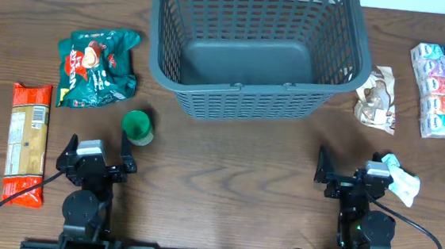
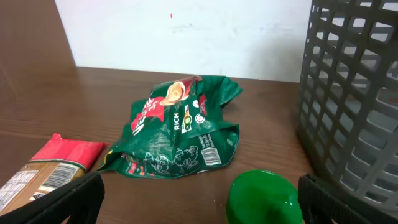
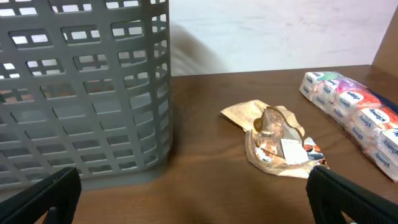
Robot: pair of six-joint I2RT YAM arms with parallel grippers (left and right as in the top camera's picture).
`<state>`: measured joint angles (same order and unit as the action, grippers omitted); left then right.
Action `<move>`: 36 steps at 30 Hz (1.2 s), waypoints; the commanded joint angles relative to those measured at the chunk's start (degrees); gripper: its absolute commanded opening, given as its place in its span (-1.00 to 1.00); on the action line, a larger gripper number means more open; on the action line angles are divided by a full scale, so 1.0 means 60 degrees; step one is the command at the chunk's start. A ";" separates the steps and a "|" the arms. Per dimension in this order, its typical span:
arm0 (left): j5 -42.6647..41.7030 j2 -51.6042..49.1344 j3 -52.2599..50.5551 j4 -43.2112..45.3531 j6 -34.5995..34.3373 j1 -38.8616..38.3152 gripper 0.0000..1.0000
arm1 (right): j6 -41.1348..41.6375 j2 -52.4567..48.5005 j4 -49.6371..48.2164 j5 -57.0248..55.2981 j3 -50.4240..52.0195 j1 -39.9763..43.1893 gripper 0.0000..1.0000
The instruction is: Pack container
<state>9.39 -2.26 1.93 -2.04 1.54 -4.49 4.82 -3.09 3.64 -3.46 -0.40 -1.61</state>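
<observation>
The robot's right gripper needs to next move to the middle of the beige snack pack [image 1: 377, 97] [image 3: 275, 134], between the container and the tissue multipack, and close there.
The dark grey slotted container [image 1: 257, 48] stands at the back centre of the table, with nothing inside; it shows in the left wrist view [image 2: 354, 106] and the right wrist view [image 3: 81, 93]. My left gripper [image 1: 97, 156] is open and empty at the front left, with a green cup [image 1: 136, 126] [image 2: 264, 199] just ahead of it, near its right finger. My right gripper [image 1: 351, 176] is open and empty at the front right, over bare table.
A green snack bag [image 1: 96, 67] [image 2: 177, 127] and a long red packet [image 1: 28, 143] [image 2: 46, 168] lie at the left. A beige snack pack [image 1: 377, 98] [image 3: 277, 140] and a tissue multipack [image 1: 434, 90] [image 3: 354, 115] lie at the right. A white wrapper [image 1: 399, 180] lies beside the right gripper.
</observation>
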 commanded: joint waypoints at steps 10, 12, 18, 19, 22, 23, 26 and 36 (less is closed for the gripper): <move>0.0109 -0.0029 -0.0284 -0.0178 0.0062 0.0058 0.97 | 0.0120 0.0007 0.0047 -0.0018 0.0015 0.0058 0.99; 0.0109 -0.0029 -0.0284 -0.0178 0.0062 0.0058 0.97 | 0.0124 0.0004 0.0066 0.0069 0.0015 0.0058 0.99; 0.0109 -0.0029 -0.0284 -0.0178 0.0062 0.0058 0.97 | 0.0171 -0.0033 0.0004 -0.0248 0.0015 0.0098 0.99; 0.0109 -0.0029 -0.0284 -0.0182 0.0062 0.0058 0.97 | 0.0397 -0.0051 0.0015 -0.0226 0.0015 0.0095 0.99; 0.0109 -0.0029 -0.0284 -0.0178 0.0062 0.0058 0.97 | 0.1020 -0.0098 0.0055 0.0051 -0.0011 0.0095 0.99; 0.0109 -0.0029 -0.0284 -0.0182 0.0062 0.0058 0.97 | 0.1064 -0.0109 0.0091 0.0076 -0.0051 0.0095 0.99; 0.0109 -0.0029 -0.0284 -0.0178 0.0062 0.0058 0.97 | 0.1045 -0.0168 0.0226 -0.0164 -0.0295 0.0106 0.99; 0.0109 -0.0029 -0.0284 -0.0178 0.0062 0.0058 0.97 | 0.0718 -0.2656 0.0517 -0.1184 -0.3810 0.1453 0.98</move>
<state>9.39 -2.26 1.93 -2.04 1.54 -4.49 9.82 -13.96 5.87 -8.73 -15.70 4.16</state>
